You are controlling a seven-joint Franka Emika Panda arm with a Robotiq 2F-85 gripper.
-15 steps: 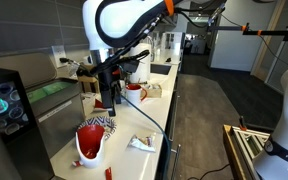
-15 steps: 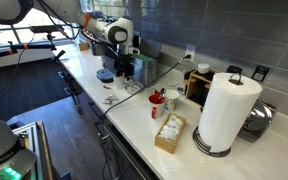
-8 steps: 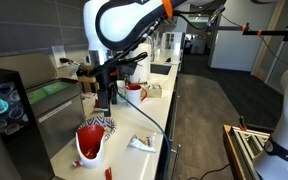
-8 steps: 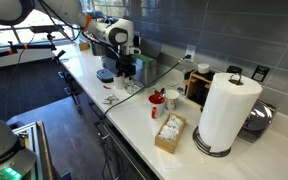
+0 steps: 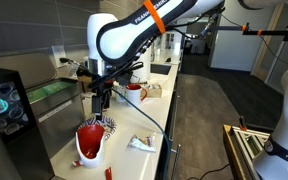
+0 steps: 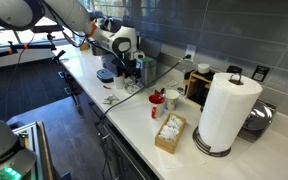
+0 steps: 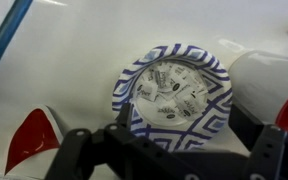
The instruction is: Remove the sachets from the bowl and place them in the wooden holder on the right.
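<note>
Next, the robot's gripper should go down into the blue-and-white patterned bowl and close on a white sachet lying at the bottom of the bowl (image 5: 99, 124) (image 7: 168, 108).
A blue-and-white patterned bowl (image 7: 174, 92) holding several white sachets (image 7: 172, 82) fills the middle of the wrist view. It also shows in an exterior view (image 5: 98, 124). My gripper (image 7: 184, 150) hangs just above the bowl's near rim, its dark fingers spread apart and empty. It shows in both exterior views (image 5: 102, 108) (image 6: 132, 68). The pale wooden holder (image 6: 169, 132) stands farther along the counter with sachets in it, and it is also seen beyond the bowl (image 5: 152, 90).
A red-and-white object (image 5: 89, 146) sits next to the bowl. A torn snack wrapper lies on the white counter. A red mug (image 6: 156, 100) and a tall paper towel roll (image 6: 224, 110) stand near the holder. The counter edge drops to the floor.
The arm has shifted a little toward the tiled wall, keeping the gripper roughly over the bowl. The bowl and sachets have not moved.
</note>
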